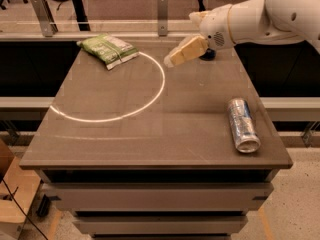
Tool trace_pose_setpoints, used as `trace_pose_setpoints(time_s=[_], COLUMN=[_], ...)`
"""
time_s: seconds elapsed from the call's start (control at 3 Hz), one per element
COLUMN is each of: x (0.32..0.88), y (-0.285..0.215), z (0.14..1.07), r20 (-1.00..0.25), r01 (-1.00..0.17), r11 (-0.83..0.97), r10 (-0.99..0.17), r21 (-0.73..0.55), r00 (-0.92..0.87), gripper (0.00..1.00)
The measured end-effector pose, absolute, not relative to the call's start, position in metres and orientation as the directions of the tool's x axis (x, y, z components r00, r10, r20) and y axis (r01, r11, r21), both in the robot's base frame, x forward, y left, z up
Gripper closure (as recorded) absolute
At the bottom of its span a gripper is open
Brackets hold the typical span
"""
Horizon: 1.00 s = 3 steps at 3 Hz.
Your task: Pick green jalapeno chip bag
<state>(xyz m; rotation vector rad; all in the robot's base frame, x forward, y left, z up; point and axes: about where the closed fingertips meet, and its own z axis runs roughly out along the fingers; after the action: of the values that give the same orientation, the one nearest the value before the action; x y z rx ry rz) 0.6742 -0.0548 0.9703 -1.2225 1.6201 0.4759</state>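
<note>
I need to next move my gripper over to the green jalapeno chip bag and close it on the bag's end [124, 51] that faces the dark round object.
The green jalapeno chip bag [108, 49] lies flat at the far left corner of the brown table [150, 134], light green with a pale printed panel. My gripper [172, 59] hangs above the far middle of the table, on the end of the white arm [250, 19] that reaches in from the upper right. It points left and down towards the bag and is about a bag's length to the right of it. Nothing is in it.
A silver can [242, 124] lies on its side near the table's right edge. A dark round object [207, 55] sits behind the gripper at the far edge. A bright light arc [150, 94] curves across the tabletop. Metal rails run behind the table.
</note>
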Motion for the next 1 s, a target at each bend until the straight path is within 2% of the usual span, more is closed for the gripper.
trace_pose_setpoints(time_s=[1.0], x=[0.721], y=[0.035], z=[0.933], r20=[-0.917], r01=[-0.898], r11=[0.404], r10=[-0.399], r21=[-0.175], r00=[-0.001], gripper=[0.0])
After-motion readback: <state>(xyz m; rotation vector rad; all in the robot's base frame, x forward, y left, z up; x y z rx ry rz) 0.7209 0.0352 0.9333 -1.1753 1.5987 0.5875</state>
